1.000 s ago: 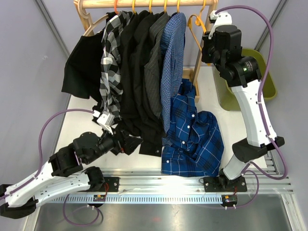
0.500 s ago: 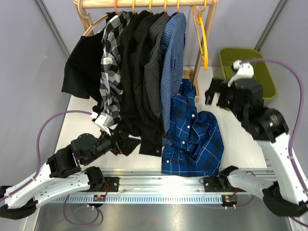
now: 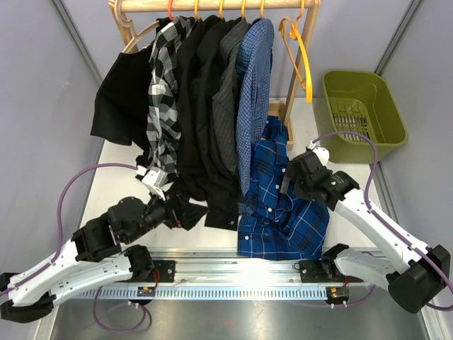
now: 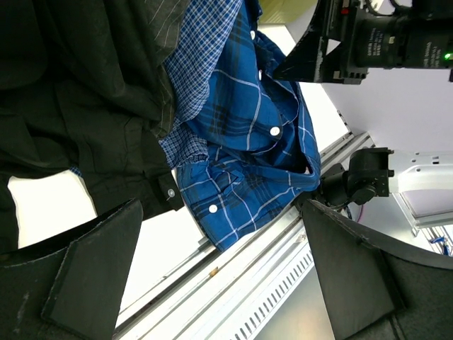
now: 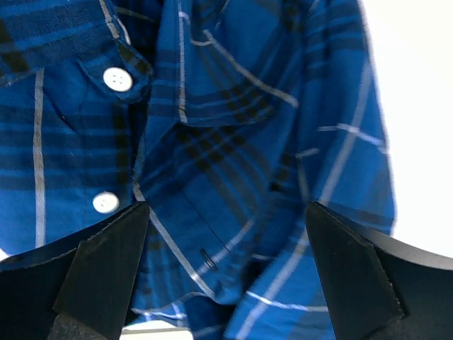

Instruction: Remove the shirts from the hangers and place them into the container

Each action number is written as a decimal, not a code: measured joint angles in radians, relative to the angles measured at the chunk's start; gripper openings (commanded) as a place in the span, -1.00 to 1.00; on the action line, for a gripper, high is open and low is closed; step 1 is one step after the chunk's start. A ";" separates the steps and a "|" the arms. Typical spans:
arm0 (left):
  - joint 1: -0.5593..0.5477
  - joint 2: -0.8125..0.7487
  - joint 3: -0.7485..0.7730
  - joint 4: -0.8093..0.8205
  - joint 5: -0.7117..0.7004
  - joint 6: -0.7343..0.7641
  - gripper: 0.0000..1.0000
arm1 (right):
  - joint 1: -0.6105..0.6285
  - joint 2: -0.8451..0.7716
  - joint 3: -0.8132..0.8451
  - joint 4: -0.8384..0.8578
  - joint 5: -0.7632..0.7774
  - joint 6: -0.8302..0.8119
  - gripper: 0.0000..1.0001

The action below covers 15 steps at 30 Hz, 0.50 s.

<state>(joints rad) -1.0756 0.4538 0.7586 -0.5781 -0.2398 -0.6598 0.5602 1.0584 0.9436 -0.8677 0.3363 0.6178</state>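
Note:
My right gripper should close next on the fold (image 3: 279, 196) (image 5: 210, 170) next to the white buttons, in the middle of the dark blue plaid shirt.
A dark blue plaid shirt (image 3: 283, 202) lies crumpled on the table, off its hanger. My right gripper (image 3: 289, 180) hovers just above it, open, with plaid cloth (image 5: 226, 142) filling the gap between its fingers (image 5: 92, 276) and nothing held. An empty orange hanger (image 3: 301, 49) dangles from the rod. Black-and-white plaid (image 3: 164, 92), black (image 3: 198, 106), pinstripe (image 3: 228, 99) and light blue check (image 3: 253, 85) shirts hang on theirs. My left gripper (image 3: 185, 212) is open by the black hems, facing the plaid shirt (image 4: 248, 142). The olive-green container (image 3: 364, 113) holds nothing.
The pale wooden rack (image 3: 212, 6) spans the back, its post (image 3: 291, 99) standing between the shirts and the basket. A black garment (image 3: 120, 99) drapes off the rack's left end. A metal rail (image 3: 233, 269) runs along the near edge. Grey walls close both sides.
My right arm has swung down from the hanger at the rod to the plaid shirt on the table, and its jaws have opened. The hanger stays on the rod. The left arm barely moved.

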 measured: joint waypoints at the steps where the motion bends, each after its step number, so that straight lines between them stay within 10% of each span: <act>1: 0.000 0.000 -0.002 -0.001 0.000 -0.001 0.98 | 0.007 0.006 -0.013 0.019 0.000 0.024 0.99; 15: -0.002 -0.023 -0.047 -0.005 0.007 -0.024 0.98 | 0.093 0.148 -0.182 0.323 -0.051 0.264 0.99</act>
<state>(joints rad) -1.0779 0.4313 0.7113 -0.5827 -0.2329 -0.6838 0.6533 1.2064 0.7612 -0.5449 0.2852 0.8814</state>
